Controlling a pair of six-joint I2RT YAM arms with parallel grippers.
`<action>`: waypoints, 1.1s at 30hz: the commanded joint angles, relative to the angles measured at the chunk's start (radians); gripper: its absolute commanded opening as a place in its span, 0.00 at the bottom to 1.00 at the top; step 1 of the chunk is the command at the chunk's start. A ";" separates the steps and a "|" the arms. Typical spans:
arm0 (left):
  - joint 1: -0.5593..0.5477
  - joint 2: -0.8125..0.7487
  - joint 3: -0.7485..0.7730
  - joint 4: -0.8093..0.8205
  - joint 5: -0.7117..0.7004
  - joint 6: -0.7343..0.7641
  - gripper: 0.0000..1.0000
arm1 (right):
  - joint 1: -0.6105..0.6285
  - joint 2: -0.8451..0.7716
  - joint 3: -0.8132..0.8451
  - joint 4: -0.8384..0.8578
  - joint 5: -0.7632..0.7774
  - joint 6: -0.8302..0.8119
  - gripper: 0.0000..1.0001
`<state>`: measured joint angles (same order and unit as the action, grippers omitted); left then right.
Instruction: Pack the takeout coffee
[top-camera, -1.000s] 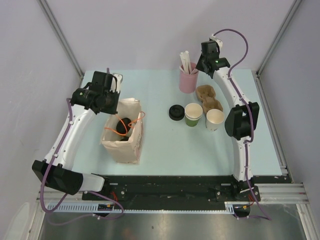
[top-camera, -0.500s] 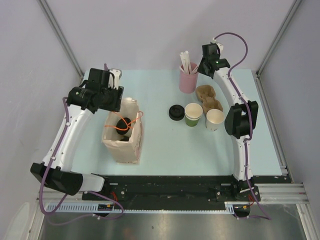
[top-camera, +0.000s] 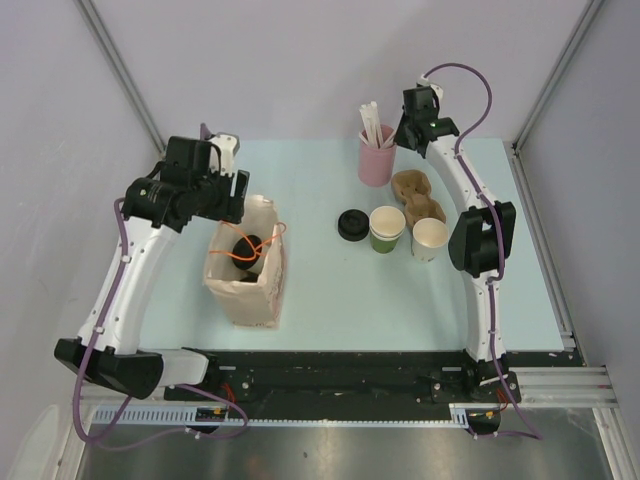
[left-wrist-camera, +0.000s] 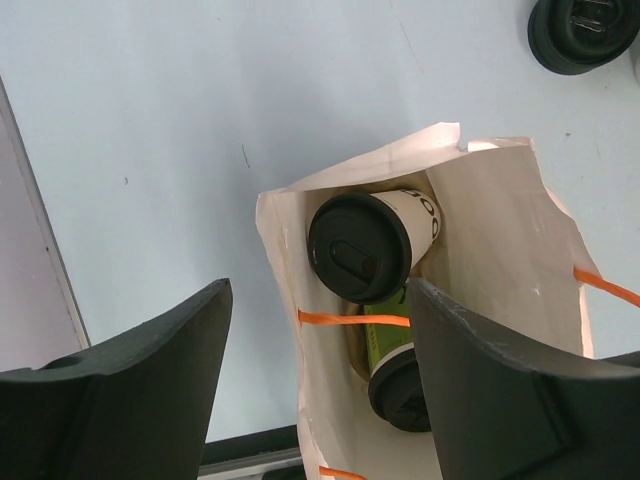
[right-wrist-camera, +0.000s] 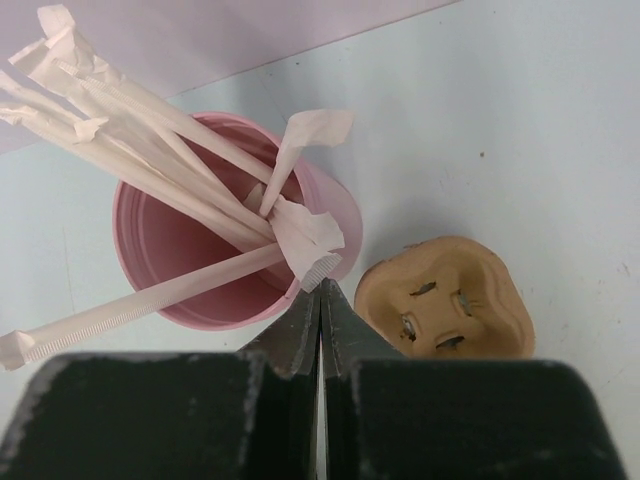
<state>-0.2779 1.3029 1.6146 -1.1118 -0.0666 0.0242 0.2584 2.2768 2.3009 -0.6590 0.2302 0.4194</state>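
Observation:
Only the flat paper end of a straw meets the right gripper's shut fingers, so the robot should open them and close them around the straw (right-wrist-camera: 299, 226) before carrying it to the bag.
A brown paper bag (left-wrist-camera: 500, 220) with orange handles stands open at the table's left (top-camera: 245, 290). Inside it lie the two takeout coffees: a white cup with dark lettering and a black lid (left-wrist-camera: 360, 250), and below it a green cup (left-wrist-camera: 385, 340) with a black lid. My left gripper (left-wrist-camera: 320, 290) hangs open above the bag's left edge (top-camera: 228, 192), holding nothing. My right gripper (right-wrist-camera: 320, 285) is shut just above the rim of the pink cup of straws (right-wrist-camera: 200, 270). A straw's paper end lies right at its tips; I cannot tell whether it is pinched.
Two lidless paper cups, one green (top-camera: 387, 228) and one white (top-camera: 430, 238), stand right of centre, with a loose black lid (top-camera: 352, 224) beside them. A brown pulp cup carrier (top-camera: 417, 195) lies behind them, next to the pink cup (top-camera: 377, 160).
My left gripper has opened and drawn back up and to the left, away from the bag. My right gripper's jaws have closed over the straw cup.

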 joint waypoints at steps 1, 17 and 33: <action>0.006 -0.036 0.047 0.009 0.034 0.040 0.76 | 0.013 -0.051 0.043 0.061 0.027 -0.071 0.00; 0.006 -0.042 0.038 0.010 -0.002 0.059 0.77 | 0.012 -0.094 0.040 0.095 0.004 -0.097 0.13; 0.006 -0.034 0.027 0.009 -0.006 0.065 0.78 | -0.010 -0.011 0.089 0.048 0.031 0.039 0.50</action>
<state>-0.2771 1.2942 1.6180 -1.1126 -0.0685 0.0544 0.2600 2.2463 2.3108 -0.6308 0.2802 0.4198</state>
